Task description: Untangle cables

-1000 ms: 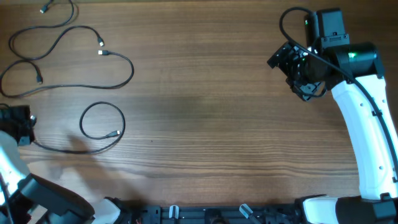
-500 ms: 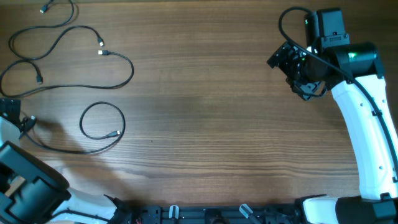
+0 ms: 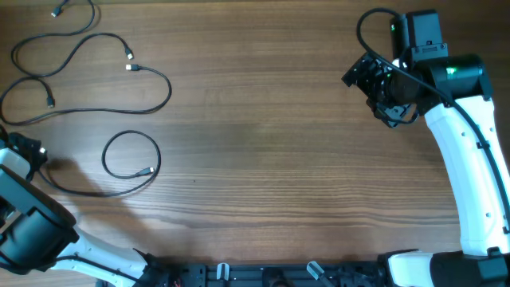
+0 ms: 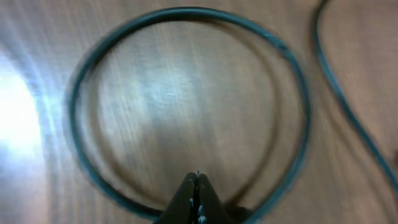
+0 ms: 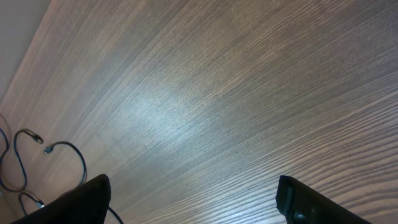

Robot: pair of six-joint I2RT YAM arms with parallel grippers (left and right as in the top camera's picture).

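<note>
The smaller cable's tail is at the table's edge while its far end still curls, so the robot's left gripper should open and take the loop's outer curve [image 3: 159, 156].
Several thin black cables lie at the table's left. A long wavy one [image 3: 151, 76] runs across the top left. A smaller one curls into a loop [image 3: 131, 135], and its tail runs left toward my left gripper [image 3: 30, 151] at the table's edge. In the left wrist view another loop [image 4: 186, 10], at the cable's left end, fills the frame and passes under my left gripper [image 4: 198, 180], whose jaws are pressed shut with nothing visible between the tips. My right gripper [image 3: 373, 94] hovers open at the far right, well away from the cables. In its own view, the right gripper [image 5: 196, 202] is empty.
A third cable end [image 3: 60, 9] lies at the top left corner. Another strand [image 4: 348, 118] crosses the right of the left wrist view. The right arm's white body [image 3: 470, 175] stands along the right side. Distant cables [image 5: 68, 149] show at the right wrist view's lower left.
The left arm has swung near the table's left edge; its gripper opened wide and has closed again. The loop's tail shifted slightly. The right arm has not moved.
</note>
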